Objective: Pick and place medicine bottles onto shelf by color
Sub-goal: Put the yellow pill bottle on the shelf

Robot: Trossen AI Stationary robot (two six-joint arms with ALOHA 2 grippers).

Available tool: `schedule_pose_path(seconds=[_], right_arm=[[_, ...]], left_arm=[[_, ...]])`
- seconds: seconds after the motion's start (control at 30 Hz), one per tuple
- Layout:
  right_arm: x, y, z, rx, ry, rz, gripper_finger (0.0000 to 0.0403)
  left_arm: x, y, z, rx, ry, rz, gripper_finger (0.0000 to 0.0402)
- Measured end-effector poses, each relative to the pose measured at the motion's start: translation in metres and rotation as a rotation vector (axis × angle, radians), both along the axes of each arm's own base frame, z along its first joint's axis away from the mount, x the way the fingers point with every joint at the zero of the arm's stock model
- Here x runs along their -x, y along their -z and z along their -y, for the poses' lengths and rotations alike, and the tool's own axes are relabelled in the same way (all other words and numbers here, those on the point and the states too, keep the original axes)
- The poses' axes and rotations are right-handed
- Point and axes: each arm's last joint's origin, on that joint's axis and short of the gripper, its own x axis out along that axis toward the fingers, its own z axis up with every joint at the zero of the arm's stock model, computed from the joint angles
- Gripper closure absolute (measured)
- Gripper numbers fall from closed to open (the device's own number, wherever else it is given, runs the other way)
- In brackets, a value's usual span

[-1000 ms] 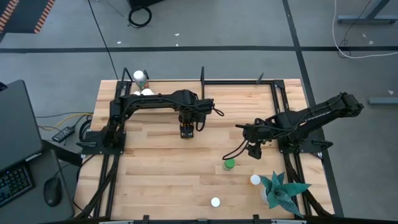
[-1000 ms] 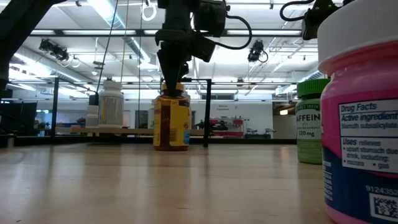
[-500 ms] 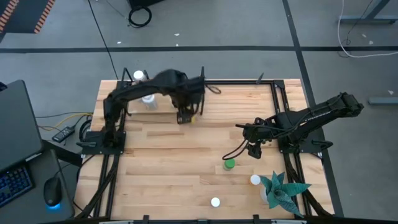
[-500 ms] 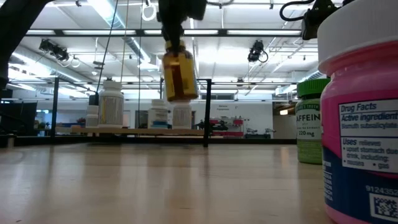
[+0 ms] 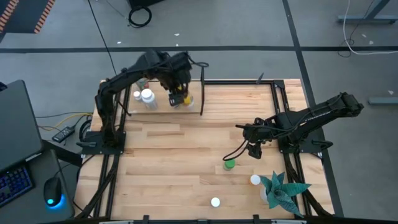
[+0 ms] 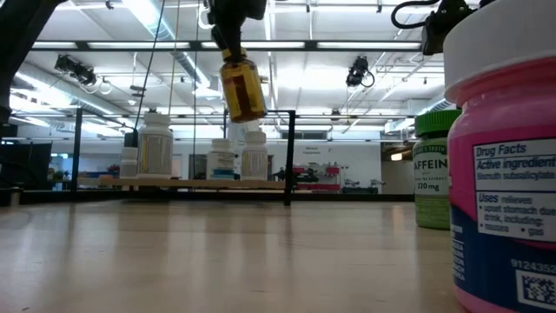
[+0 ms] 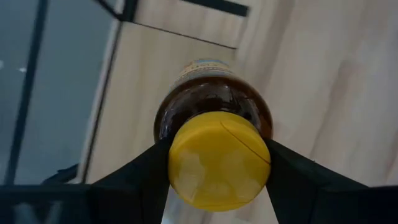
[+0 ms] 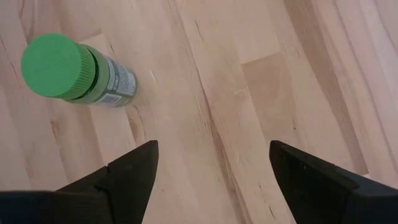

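The robot will set the amber bottle down with its left gripper on the shelf's plank (image 5: pixel 160 93) just behind the big white bottle.
My left gripper (image 5: pixel 179 97) is shut on the amber bottle (image 6: pixel 242 88) with the yellow cap, up in the air above the shelf (image 5: pixel 158 111) at the table's far left. Four white bottles (image 6: pixel 156 147) (image 6: pixel 222 160) (image 6: pixel 254 156) stand on the shelf's plank (image 6: pixel 191 183), left of the black divider (image 6: pixel 289 156). My right gripper (image 8: pixel 211 163) is open over the right half of the table. A green-capped bottle (image 8: pixel 62 68) stands on the wood just ahead of it, untouched. My left gripper pinches the amber bottle by its yellow cap (image 7: pixel 219 160), one finger (image 7: pixel 144 175) on each side. The fingers come from above, pointing down. The bottle hangs below them, lifted clear and tilted, its body (image 7: pixel 211 99) over the shelf's plank.
Two white-capped bottles (image 5: pixel 255 180) (image 5: pixel 215 201) stand near the table's near-right part, beside the teal spiky plant (image 5: pixel 283 190). A pink bottle (image 6: pixel 504 174) and the green-capped one (image 6: pixel 434 169) show close in the low view. Bare wood lies across the table's middle.
My left gripper has lifted the amber bottle off the table's middle and carried it up and toward the far-left, over the shelf. The bottle stood upright on the wood and now hangs tilted in the air.
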Motion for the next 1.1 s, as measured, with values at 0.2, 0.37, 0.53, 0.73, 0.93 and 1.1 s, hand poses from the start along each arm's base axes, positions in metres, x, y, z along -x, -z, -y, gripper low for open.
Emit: schedule_pose_path(seconds=[0.2,0.37,0.53,0.73,0.93,1.1], right_arm=[[0.0,0.0,0.0,0.0,0.0,0.002,0.0089],[0.0,0.0,0.0,-0.001,0.0,0.005,0.0089],[-0.001,0.0,0.0,0.003,0.002,0.007,0.0089],[-0.001,0.0,0.0,-0.002,0.015,0.009,0.0089],[-0.001,0.0,0.0,-0.002,0.019,0.009,0.0089],[-0.001,0.0,0.0,0.01,0.001,0.01,0.0089]], left_arm=[[0.024,-0.007,-0.034,-0.11,-0.087,-0.041,0.0184],[0.046,-0.006,-0.068,-0.122,-0.206,-0.061,0.0183],[0.061,0.0,-0.094,-0.098,-0.283,-0.078,0.0179],[0.055,0.024,-0.119,-0.032,-0.291,-0.122,0.0179],[0.047,0.054,-0.142,0.018,-0.316,-0.192,0.0172],[0.053,0.063,-0.154,0.036,-0.378,-0.206,0.0178]])
